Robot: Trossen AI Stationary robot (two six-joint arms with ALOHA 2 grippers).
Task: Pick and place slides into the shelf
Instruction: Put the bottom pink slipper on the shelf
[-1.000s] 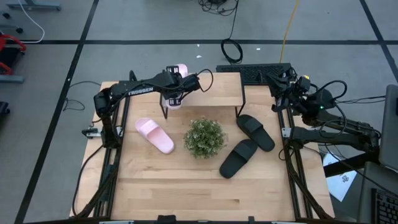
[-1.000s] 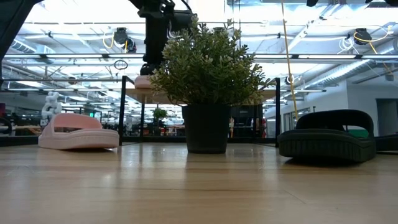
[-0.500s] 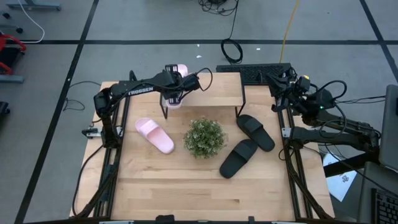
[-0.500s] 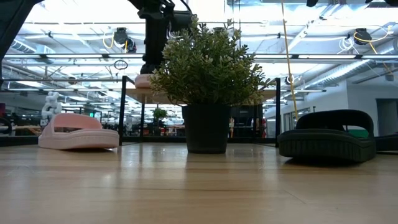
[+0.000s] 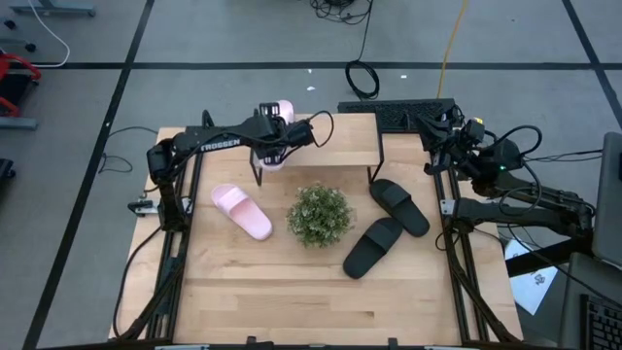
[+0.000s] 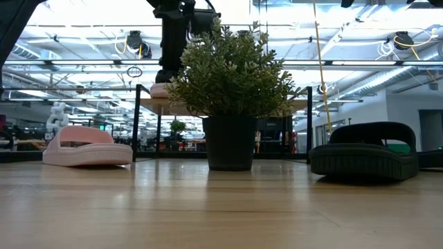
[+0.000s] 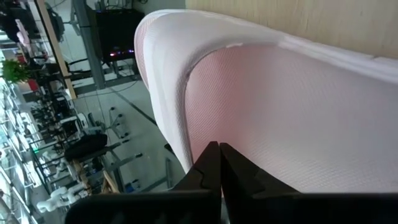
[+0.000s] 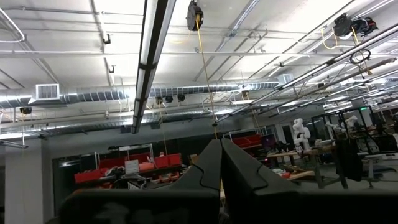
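Note:
The fingers of my left gripper are closed over the pink slide's footbed, next to the strap, so I should open them and pinch the strap's edge (image 7: 186, 102) before I lift the slide.
One light pink slide (image 5: 281, 107) lies across the left end of the shelf (image 5: 340, 136), its ends reaching past the plank's far and near edges. My left gripper (image 5: 274, 144) hovers right over it with fingers shut. In the left wrist view the slide (image 7: 298, 112) fills the picture behind the fingertips (image 7: 219, 149). The second pink slide (image 5: 242, 211) rests sole-down on the table. Two black slides (image 5: 399, 206) (image 5: 372, 247) lie on the table to the right. My right gripper (image 5: 457, 131) is parked at the table's far right, shut and pointing up at the ceiling (image 8: 219, 146). My left gripper points its shut fingers down at the pink slide's textured pink surface (image 7: 249, 143), close to its pale rim (image 7: 168, 112). The fingertips hide the spot where they meet it, so I cannot tell whether they touch. The slide rests on the shelf's plank.
A potted plant (image 5: 319, 215) stands mid-table just in front of the shelf and blocks much of the low view (image 6: 232, 83). A dark keyboard (image 5: 398, 112) lies behind the shelf. The near half of the table (image 5: 311, 301) is bare wood.

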